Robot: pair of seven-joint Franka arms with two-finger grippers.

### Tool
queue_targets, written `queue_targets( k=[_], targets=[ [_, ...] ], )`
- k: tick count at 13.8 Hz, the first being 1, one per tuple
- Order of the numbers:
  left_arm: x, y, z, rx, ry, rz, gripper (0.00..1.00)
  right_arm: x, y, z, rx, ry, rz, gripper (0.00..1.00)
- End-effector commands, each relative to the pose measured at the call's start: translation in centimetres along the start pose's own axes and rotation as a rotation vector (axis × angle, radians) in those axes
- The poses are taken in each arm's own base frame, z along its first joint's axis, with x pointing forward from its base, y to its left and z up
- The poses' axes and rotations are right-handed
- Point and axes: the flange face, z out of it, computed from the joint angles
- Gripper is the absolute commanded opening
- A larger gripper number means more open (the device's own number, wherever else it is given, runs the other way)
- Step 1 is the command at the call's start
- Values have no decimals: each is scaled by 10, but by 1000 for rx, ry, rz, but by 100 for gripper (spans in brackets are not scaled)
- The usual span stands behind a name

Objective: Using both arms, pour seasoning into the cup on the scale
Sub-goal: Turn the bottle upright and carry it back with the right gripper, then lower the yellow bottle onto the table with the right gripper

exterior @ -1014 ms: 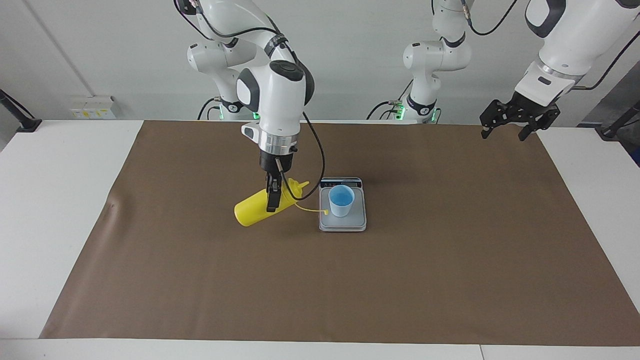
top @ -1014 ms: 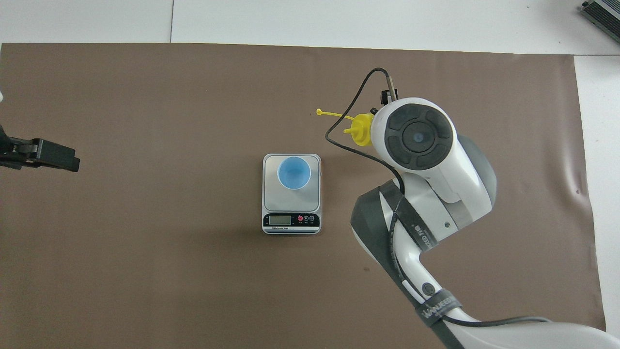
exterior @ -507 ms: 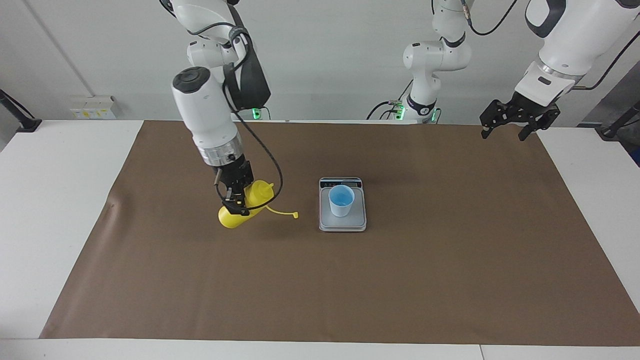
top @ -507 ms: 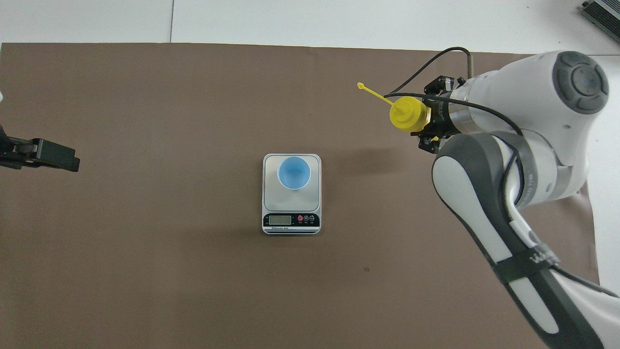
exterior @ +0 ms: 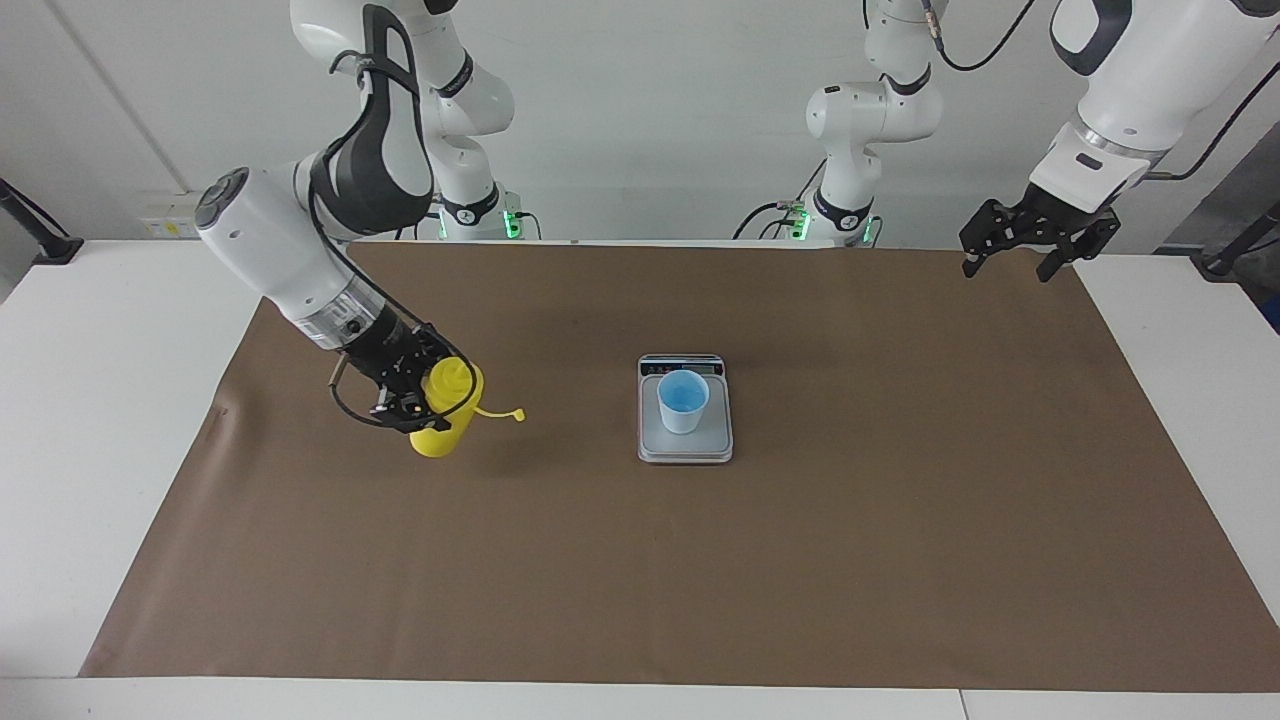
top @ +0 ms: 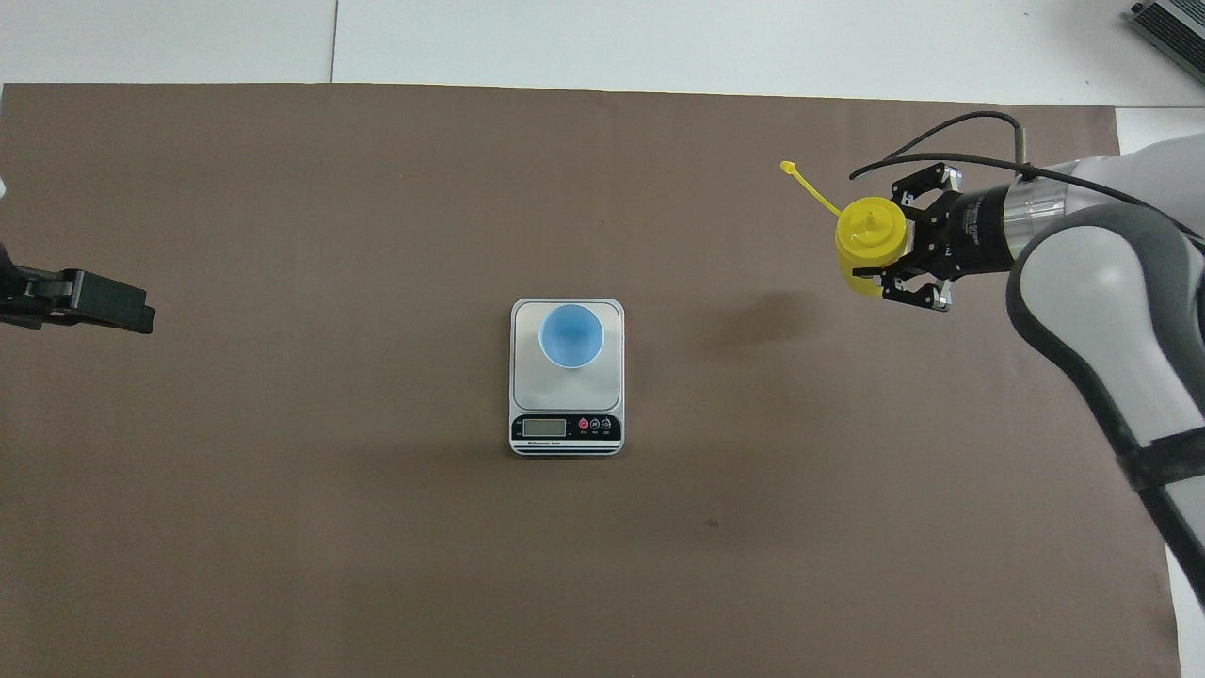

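Observation:
My right gripper is going to let go of the yellow squeeze bottle, now held well above the mat, on the brown mat point(top: 907, 290) farther to the right, level with the far edge of the scale.
The seasoning point(exterior: 440, 432) point(top: 868, 231) is a yellow squeeze bottle held almost upright, nozzle up, well above the brown mat toward the right arm's end of the table. My right gripper point(exterior: 432, 395) point(top: 883, 240) is shut on its body from the side. Its tethered cap point(exterior: 517, 415) point(top: 787, 168) hangs out on its strap. The light blue cup point(exterior: 682, 401) point(top: 570, 336) stands upright on the silver scale point(exterior: 685, 447) point(top: 565, 405) in the middle of the mat, well apart from the bottle. My left gripper point(exterior: 1016, 250) point(top: 104, 303) waits open and raised over the mat's edge at the left arm's end.
The brown mat point(exterior: 700, 580) covers most of the white table point(exterior: 100, 400). The scale's display strip point(top: 565, 428) faces the robots. A small wrinkle marks the mat's edge point(exterior: 222, 411) near the right arm's end. A grey device point(top: 1172, 28) sits at the table's corner farthest from the robots.
My right arm has swung the bottle away from the scale toward its own end of the table and turned it from lying tilted to nearly upright. The left arm has not moved.

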Motion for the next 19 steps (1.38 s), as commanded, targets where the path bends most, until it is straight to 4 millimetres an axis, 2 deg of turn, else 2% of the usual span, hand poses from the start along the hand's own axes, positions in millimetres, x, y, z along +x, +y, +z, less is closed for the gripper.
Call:
queue_targets(
  k=[1, 6, 9, 15, 19],
  targets=[
    [-4, -4, 0, 11, -11, -11, 100, 44, 14, -24, 15, -125, -56, 0],
    [-4, -3, 0, 11, -11, -10, 100, 115, 19, -23, 118, -309, -21, 0],
    [-4, -3, 0, 11, -11, -10, 100, 134, 20, -16, 103, -337, 16, 0],
    [-4, -4, 0, 11, -11, -11, 100, 187, 22, 14, 56, -372, 39, 0],
    [-4, -3, 0, 11, -11, -10, 100, 194, 22, 22, 59, -371, 28, 0]
  ],
)
